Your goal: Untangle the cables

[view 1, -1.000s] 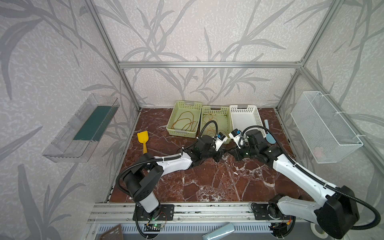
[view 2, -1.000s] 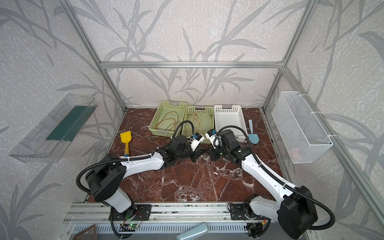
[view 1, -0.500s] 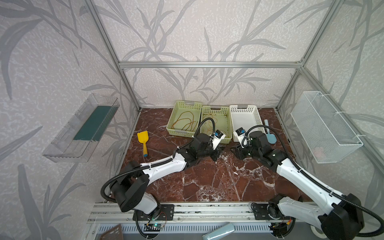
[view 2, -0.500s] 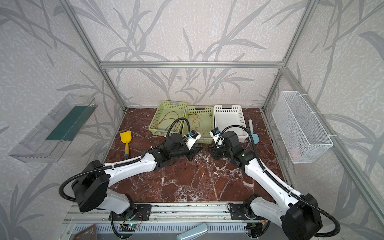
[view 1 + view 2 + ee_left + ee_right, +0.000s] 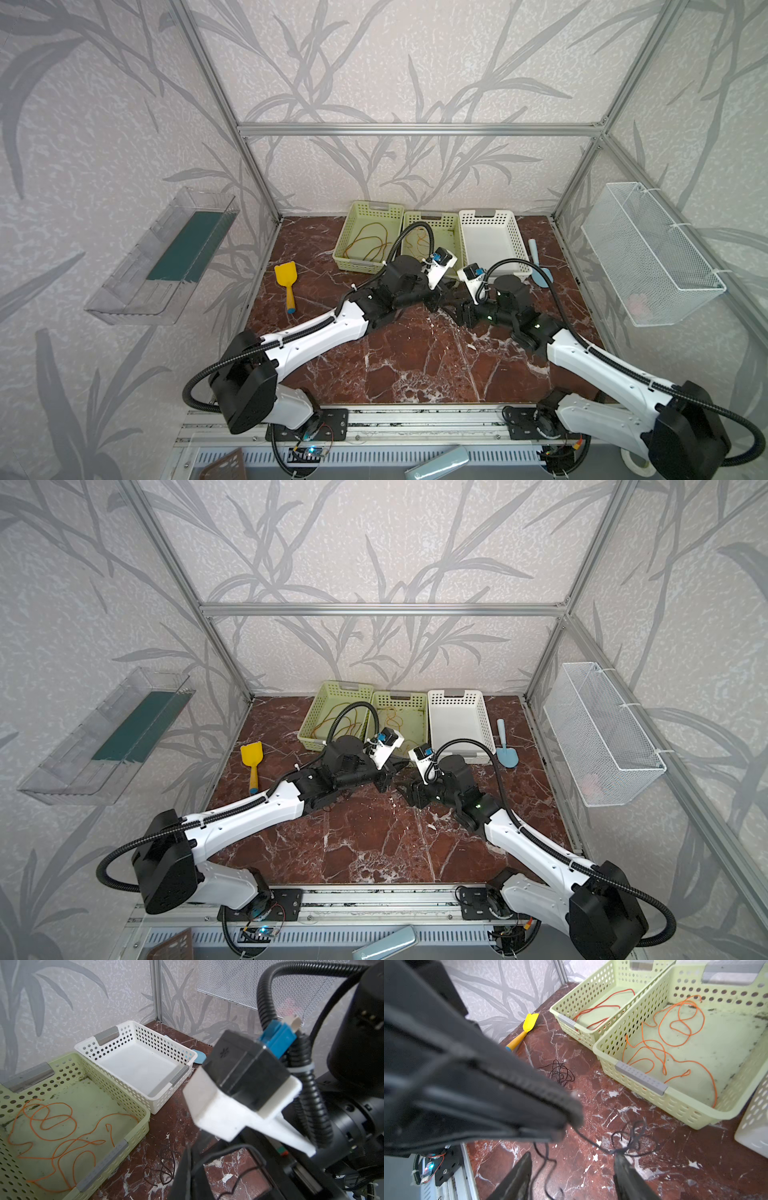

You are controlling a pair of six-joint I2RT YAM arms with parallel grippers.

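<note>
The black cable hangs in curls from my left gripper alone, so I should use my right gripper to grip the hanging part of the cable [image 5: 546, 1158] and pull it tight over the white basket.
The black cable [image 5: 560, 1072] lies in a small clump on the marble floor, and a second tangle of it [image 5: 629, 1140] sits by my right gripper. My left gripper [image 5: 571, 1124] is shut on a strand of this black cable [image 5: 164, 1167]; the jaws [image 5: 190, 1147] are pressed together. The strand hangs in loose curls close to my right gripper [image 5: 573, 1156], which is open and holds none of it. The orange cable [image 5: 675, 1043] lies curled in the middle green basket [image 5: 432, 216]. The red cable [image 5: 602, 1005] lies in the left green basket [image 5: 374, 205]. Both grippers [image 5: 446, 291] [image 5: 459, 309] meet just before the baskets.
A white basket [image 5: 490, 216] stands to the right of the green ones. A yellow scoop [image 5: 286, 276] lies at the left and a blue scoop [image 5: 540, 270] at the right. A wire basket [image 5: 652, 257] and a clear shelf [image 5: 166, 253] hang on the side walls.
My right gripper has gone from shut to open. The left gripper stays shut on the black cable and has risen.
</note>
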